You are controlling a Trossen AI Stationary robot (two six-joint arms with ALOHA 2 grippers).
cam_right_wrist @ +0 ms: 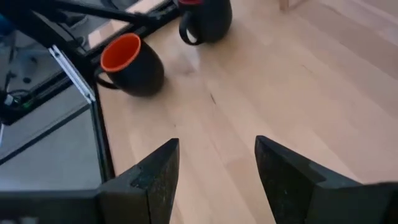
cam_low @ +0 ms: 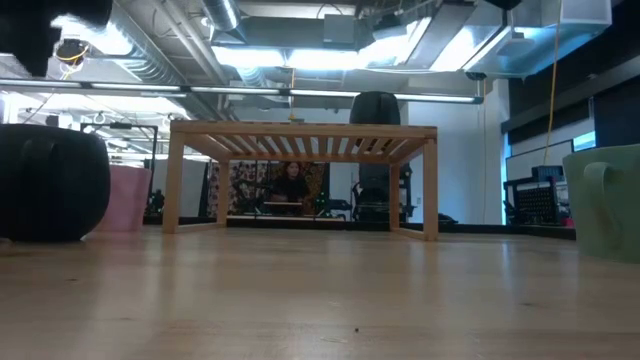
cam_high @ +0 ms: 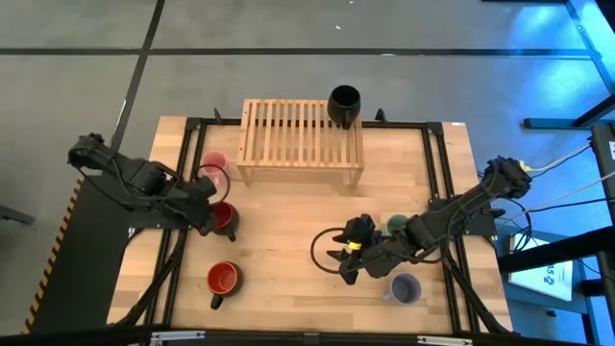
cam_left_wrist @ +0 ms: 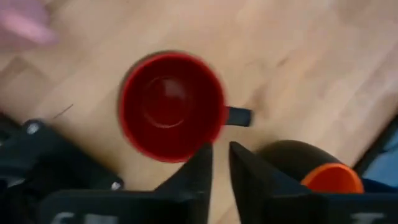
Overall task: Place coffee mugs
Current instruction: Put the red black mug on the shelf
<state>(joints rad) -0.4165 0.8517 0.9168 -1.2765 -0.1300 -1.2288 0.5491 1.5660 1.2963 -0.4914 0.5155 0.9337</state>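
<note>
Next, the left gripper closes on the rim of the dark red mug (cam_high: 222, 204) (cam_left_wrist: 123, 111), on the side opposite the mug's handle, facing the pink mug.
The dark red mug (cam_high: 225, 217) stands on the table, dark outside and red inside (cam_left_wrist: 171, 106), its handle (cam_left_wrist: 239, 116) toward the orange mug. My left gripper (cam_left_wrist: 219, 158) hovers above its rim by the handle, fingers a narrow gap apart; the low view shows it (cam_low: 50, 30) well above the mug (cam_low: 50, 182). My right gripper (cam_high: 348, 261) is open over bare table (cam_right_wrist: 217, 162), left of the green mug (cam_high: 396, 224) and lavender mug (cam_high: 405, 287). The black mug (cam_high: 344, 104) stands on the rack's far right corner. The pink mug (cam_high: 213, 165) and orange mug (cam_high: 223, 279) stand on the table's left side.
A slatted wooden rack (cam_high: 301, 142) stands at the table's far middle, with open room beneath it (cam_low: 300, 190). The black table frame (cam_high: 437, 168) runs along both sides. Bare wood lies between the two arms at the table's centre (cam_high: 288, 231).
</note>
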